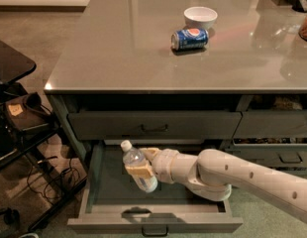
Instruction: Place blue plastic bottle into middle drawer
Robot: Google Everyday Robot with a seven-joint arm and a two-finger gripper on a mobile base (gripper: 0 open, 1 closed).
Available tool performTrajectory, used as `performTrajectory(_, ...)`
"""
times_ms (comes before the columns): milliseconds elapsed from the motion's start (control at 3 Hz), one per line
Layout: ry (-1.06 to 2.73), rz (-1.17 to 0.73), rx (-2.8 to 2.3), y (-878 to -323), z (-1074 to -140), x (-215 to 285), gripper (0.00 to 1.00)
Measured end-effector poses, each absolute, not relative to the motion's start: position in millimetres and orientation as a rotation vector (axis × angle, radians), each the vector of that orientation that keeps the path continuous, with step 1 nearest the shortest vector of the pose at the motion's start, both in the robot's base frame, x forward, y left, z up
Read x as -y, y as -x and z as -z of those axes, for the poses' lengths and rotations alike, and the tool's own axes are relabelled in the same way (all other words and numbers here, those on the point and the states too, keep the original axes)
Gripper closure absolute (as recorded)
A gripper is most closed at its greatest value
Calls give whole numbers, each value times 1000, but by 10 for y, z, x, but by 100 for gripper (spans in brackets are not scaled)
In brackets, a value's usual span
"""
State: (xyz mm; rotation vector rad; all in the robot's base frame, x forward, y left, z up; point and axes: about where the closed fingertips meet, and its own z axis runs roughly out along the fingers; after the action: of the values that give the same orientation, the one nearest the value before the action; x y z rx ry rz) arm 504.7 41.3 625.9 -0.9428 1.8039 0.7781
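The gripper will release the blue plastic bottle on the dark drawer bottom near the front [164, 197], behind the bar handle.
The blue plastic bottle [137, 167] is a small clear bottle with a white cap, tilted with the cap up and to the left. My gripper [141, 165] is shut on its middle and holds it above the left part of the open middle drawer [109, 188]. The drawer is pulled out at the bottom of the view, with a flat dark bottom and a dark bar handle at its front. My white arm reaches in from the lower right.
A shut drawer [154, 125] sits above the open one, under the grey countertop [119, 48]. A blue Pepsi can [189, 38] lies on its side by a white bowl [200, 17]. More drawers stand at the right. A black stand [20, 118] with cables is at the left.
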Motion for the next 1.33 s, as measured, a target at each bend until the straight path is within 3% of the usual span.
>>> performTrajectory(333, 950, -764, -1867, -5130, -5662, -345, 100)
performTrajectory(1333, 919, -757, -1852, -5339, -5025, -136, 100)
